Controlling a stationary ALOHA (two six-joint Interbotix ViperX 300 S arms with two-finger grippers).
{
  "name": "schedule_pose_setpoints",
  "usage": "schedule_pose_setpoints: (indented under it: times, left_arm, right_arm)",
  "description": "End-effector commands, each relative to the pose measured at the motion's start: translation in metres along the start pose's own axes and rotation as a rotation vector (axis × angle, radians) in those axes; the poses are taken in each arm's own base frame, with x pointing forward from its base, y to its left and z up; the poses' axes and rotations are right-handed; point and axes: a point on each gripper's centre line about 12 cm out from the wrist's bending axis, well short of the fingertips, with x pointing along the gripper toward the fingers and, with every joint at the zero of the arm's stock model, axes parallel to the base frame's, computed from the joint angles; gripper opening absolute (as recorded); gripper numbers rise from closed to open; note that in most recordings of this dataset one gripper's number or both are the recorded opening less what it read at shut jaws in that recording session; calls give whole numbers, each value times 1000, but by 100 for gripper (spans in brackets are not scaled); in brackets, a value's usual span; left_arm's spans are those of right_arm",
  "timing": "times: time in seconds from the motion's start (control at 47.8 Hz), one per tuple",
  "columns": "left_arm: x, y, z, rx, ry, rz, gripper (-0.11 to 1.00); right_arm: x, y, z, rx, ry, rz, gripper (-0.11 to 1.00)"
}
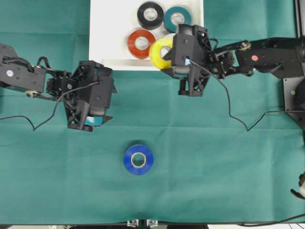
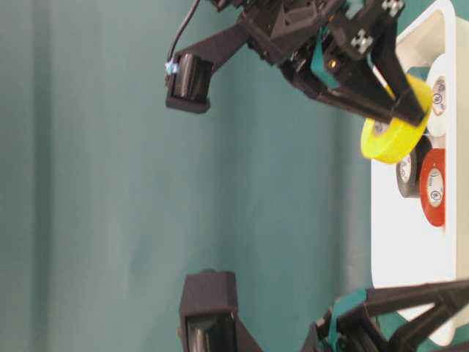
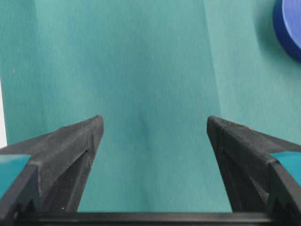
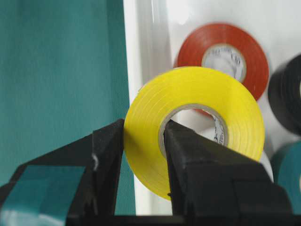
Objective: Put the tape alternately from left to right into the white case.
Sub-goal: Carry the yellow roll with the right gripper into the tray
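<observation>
The yellow roll, held tilted above the case's near rim, will be let go by my right gripper in the white case's empty near corner (image 1: 114, 45), next to the red roll.
The white case (image 1: 109, 28) lies at the top middle and holds a red roll (image 1: 141, 44), a black roll (image 1: 150, 15) and a teal roll (image 1: 177, 19). A white roll (image 2: 440, 95) lies in it too, mostly under the right arm. My right gripper (image 4: 143, 125) is shut on the yellow roll (image 4: 195, 117), one finger through its core and one outside. It holds the roll tilted above the case's near rim (image 4: 141, 70). The blue roll (image 1: 138, 159) lies flat on the green cloth. My left gripper (image 3: 154, 123) is open and empty, up and left of the blue roll.
The green cloth (image 1: 214, 167) covers the whole table. A black cable (image 1: 228, 102) trails over it from the right arm, and another (image 1: 28, 121) from the left arm. The right arm's base (image 1: 295, 100) stands at the right edge.
</observation>
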Motion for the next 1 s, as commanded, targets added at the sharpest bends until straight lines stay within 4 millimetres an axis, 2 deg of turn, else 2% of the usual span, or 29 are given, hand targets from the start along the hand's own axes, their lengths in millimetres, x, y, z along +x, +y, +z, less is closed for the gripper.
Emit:
schedule_pose_setpoints:
  times: [0.0, 0.565, 0.753, 0.983]
  left_arm:
    - [-11, 0, 7, 1, -43, 2, 70]
    - [-26, -2, -14, 1, -26, 1, 70]
    - [-27, -2, -15, 1, -34, 1, 70]
    - [-28, -2, -16, 1, -35, 2, 70]
  right_arm:
    - [-1, 1, 19, 0, -57, 18, 26]
    - [33, -1, 54, -34, -112, 30, 26]
    - [47, -9, 62, -39, -132, 37, 26]
    - [63, -5, 64, -37, -173, 102, 26]
